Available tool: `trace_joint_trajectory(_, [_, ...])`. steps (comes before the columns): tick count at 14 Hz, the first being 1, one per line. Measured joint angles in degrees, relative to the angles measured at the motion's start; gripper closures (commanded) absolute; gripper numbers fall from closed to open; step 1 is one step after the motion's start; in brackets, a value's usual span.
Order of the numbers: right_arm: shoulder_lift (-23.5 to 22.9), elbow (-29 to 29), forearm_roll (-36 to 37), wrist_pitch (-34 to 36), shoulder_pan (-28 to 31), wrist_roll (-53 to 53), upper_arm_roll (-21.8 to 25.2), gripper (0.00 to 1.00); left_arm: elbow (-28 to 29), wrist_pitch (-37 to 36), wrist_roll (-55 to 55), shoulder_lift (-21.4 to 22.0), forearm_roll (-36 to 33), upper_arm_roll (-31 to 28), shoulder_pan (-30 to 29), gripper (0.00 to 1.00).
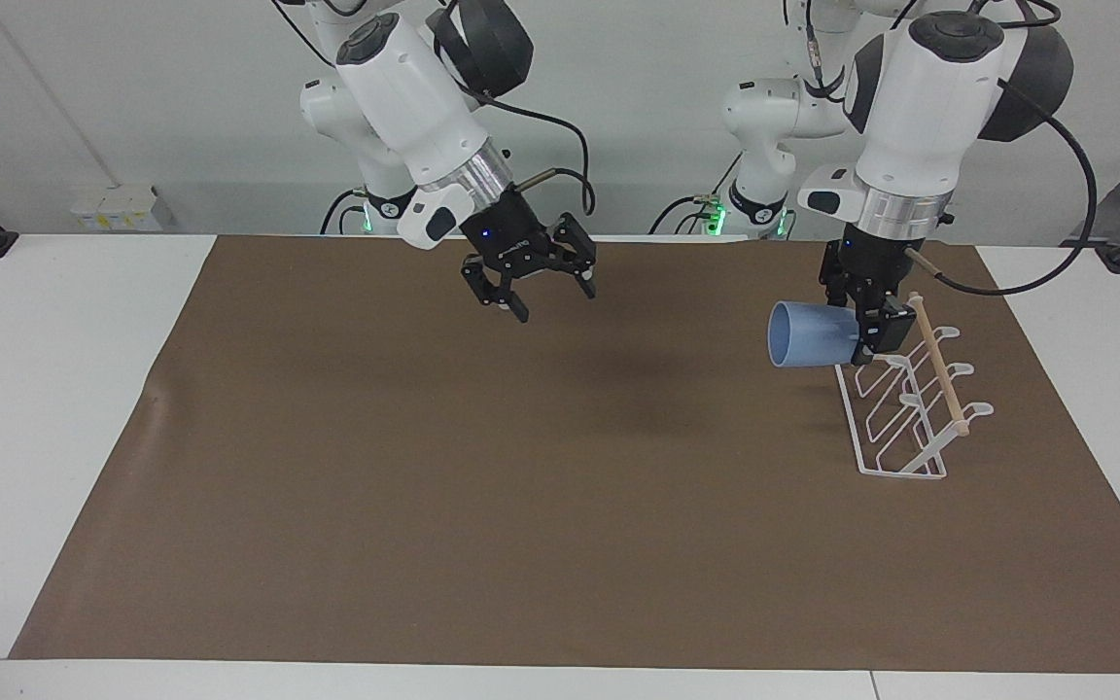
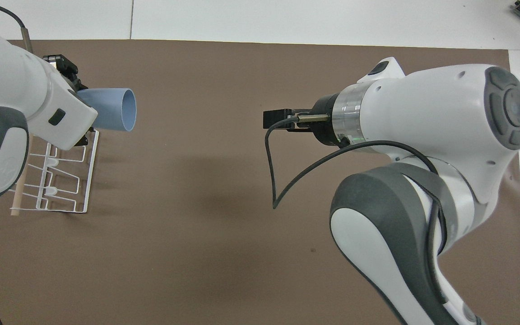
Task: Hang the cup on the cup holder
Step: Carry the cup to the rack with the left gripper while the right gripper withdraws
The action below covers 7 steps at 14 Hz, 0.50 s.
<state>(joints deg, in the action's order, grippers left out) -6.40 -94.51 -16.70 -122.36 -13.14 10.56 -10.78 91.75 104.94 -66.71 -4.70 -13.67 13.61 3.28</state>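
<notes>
The robot's left gripper will release the light-blue cup on the white wire cup holder's end (image 2: 74, 142) below that gripper. It's too early to let go now, as the cup still sticks out past the holder's side, toward the middle of the table.
The light-blue cup (image 1: 811, 334) lies on its side in the air, its mouth facing the right arm's end of the table. My left gripper (image 1: 868, 333) is shut on the cup's base end. It holds the cup up in the air by the end of the white wire cup holder (image 1: 902, 416) farthest from the robots. In the overhead view the left arm hides most of that gripper, and the cup (image 2: 110, 109) sticks out over the cup holder (image 2: 63, 180). My right gripper (image 1: 552, 297) hangs open and empty over the mat, well apart from the cup, and shows edge-on from above (image 2: 272, 119).
A brown mat (image 1: 521, 506) covers most of the white table (image 1: 45, 389). The right arm's black cable (image 2: 272, 180) loops down beside its wrist. Nothing else stands on the mat.
</notes>
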Motion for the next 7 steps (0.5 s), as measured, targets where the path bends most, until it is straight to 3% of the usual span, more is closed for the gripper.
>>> trace_joint_trajectory(3, [0.79, 0.96, 12.36, 3.0, -0.03, -7.24, -0.05, 0.03, 1.91, 0.05, 0.37, -0.22, -10.21, -0.14, -0.2, 1.0])
trace_joint_trajectory(7, [2.56, 4.83, 23.51, 14.91, 0.8, -7.98, 0.49, 0.05, 3.48, -0.05, 1.14, -1.97, -20.41, -0.06, -0.5, 1.0])
